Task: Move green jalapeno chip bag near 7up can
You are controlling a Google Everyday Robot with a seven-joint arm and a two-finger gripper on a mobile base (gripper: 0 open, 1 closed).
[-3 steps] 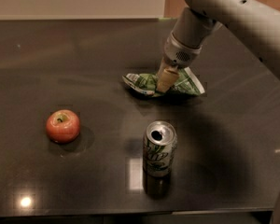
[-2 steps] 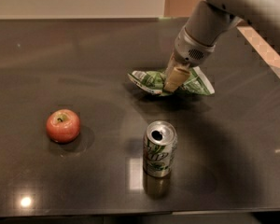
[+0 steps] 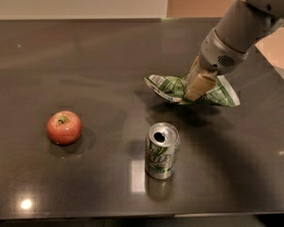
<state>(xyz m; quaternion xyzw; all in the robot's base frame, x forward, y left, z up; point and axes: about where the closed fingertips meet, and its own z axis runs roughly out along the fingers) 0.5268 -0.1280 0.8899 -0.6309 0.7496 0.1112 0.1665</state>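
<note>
My gripper will let go of the green jalapeno chip bag on the table (image 3: 228,146) next to the 7up can, across from the red apple.
The green jalapeno chip bag (image 3: 173,89), crumpled green foil with white patches, hangs a little above the dark table, its shadow below it. My gripper (image 3: 195,90) comes down from the upper right and is shut on the bag's middle, its tan fingers (image 3: 199,84) pinching the foil. The 7up can (image 3: 161,151) stands upright with its silver top open, in front of and a little left of the bag, about one can height away from it.
A red apple (image 3: 64,126) sits on the table at the left. The dark glossy table (image 3: 85,70) ends at a front edge at the bottom of the view and at a right edge behind my arm (image 3: 241,27).
My gripper has lifted the chip bag off the table and carried it to the right. The can and the apple have not moved.
</note>
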